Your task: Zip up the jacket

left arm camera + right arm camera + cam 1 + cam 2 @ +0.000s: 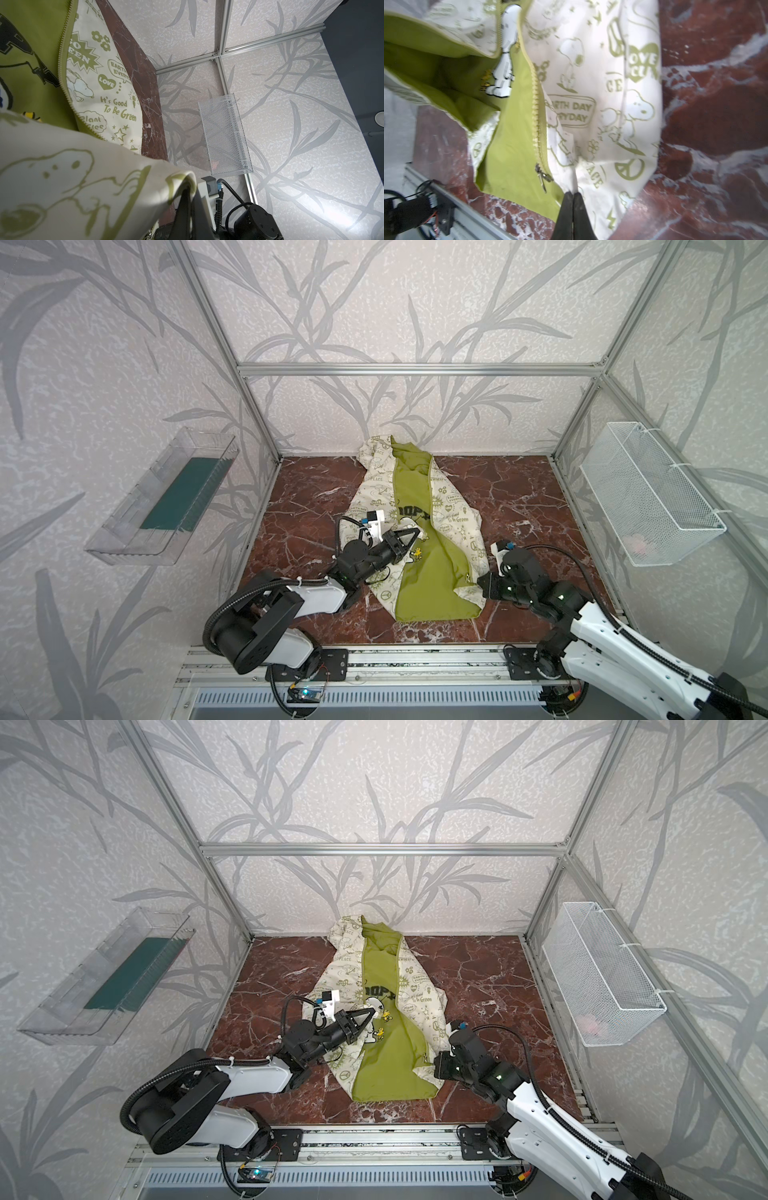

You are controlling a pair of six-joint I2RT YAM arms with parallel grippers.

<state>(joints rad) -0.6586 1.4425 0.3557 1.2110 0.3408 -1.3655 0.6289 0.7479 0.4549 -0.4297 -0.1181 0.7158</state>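
I have only loose cloth beside the zipper slider pinched in my right gripper, so next I open it, move it inward and grab the toothed edge [542,167] near the slider before lifting the panel.
The cream jacket [419,572] [382,1065] with olive-green prints lies open on the marble floor, its green lining facing up. My left gripper [417,533] [371,1014] [190,188] is shut on the edge of the left front panel [62,176] and holds it lifted. My right gripper [478,580] [435,1065] [573,194] is shut on the right front panel [591,83] near the bottom hem. The metal zipper slider [543,176] sits low on that panel's teeth [536,104], just beside the pinch. The two zipper sides are apart.
A clear plastic tray [166,502] hangs on the left wall and a white wire basket [648,497] [226,133] on the right wall. Red-brown marble floor [519,497] surrounds the jacket. An aluminium rail [415,659] runs along the front.
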